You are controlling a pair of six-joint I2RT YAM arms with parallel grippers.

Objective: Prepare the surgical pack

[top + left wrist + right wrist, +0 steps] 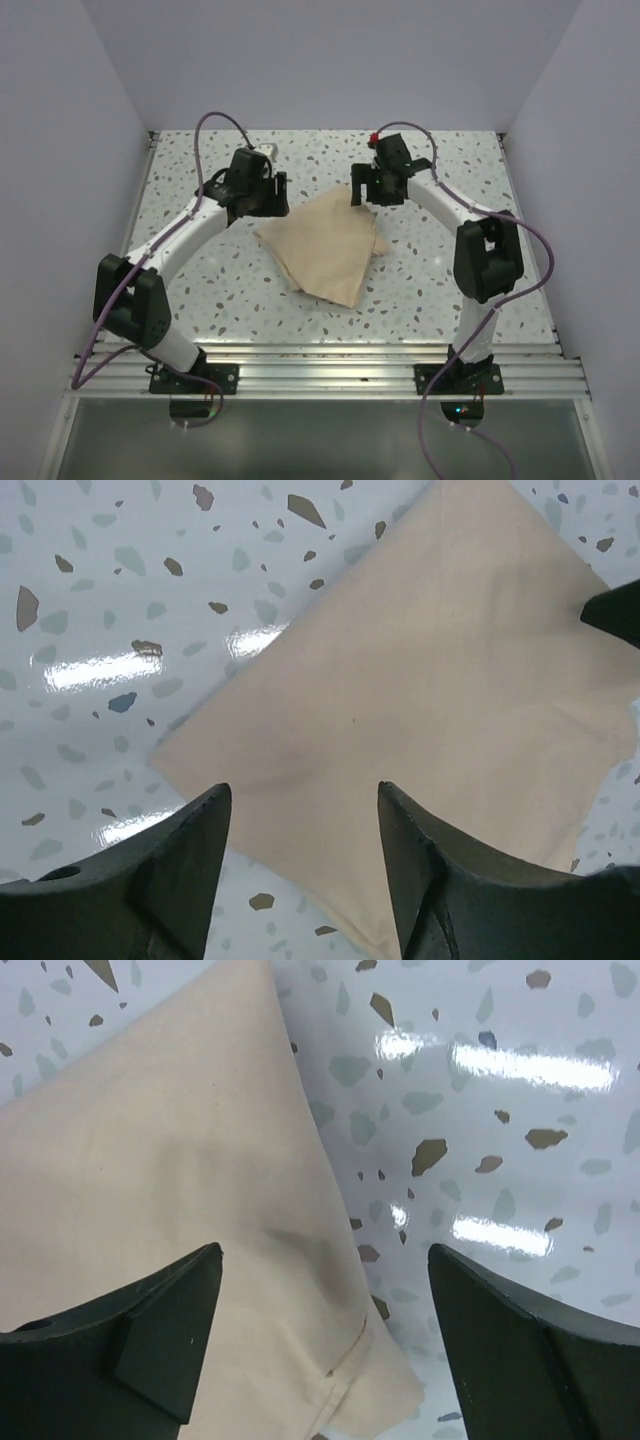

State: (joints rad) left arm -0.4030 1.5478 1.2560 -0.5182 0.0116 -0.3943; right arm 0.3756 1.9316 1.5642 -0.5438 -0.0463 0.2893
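Observation:
I need to next close my left gripper on nothing, then bring its shut fingers to the near edge [325,297] of the beige cloth bundle.
The surgical pack shows as a folded beige cloth bundle [325,245] lying flat in the middle of the speckled table. My left gripper [270,195] hovers over the bundle's far left edge, open, with nothing between its fingers; in the left wrist view the cloth [430,680] fills the space ahead of the gripper [305,790]. My right gripper [365,190] hangs over the bundle's far right corner, open wide and empty; the right wrist view shows that hemmed corner [200,1190] below the gripper [325,1250]. No tray, instruments or gauze are visible.
The speckled table [200,280] is enclosed by pale walls at the left, back and right. An aluminium rail [330,365] with both arm bases runs along the near edge. Purple cables loop from each arm.

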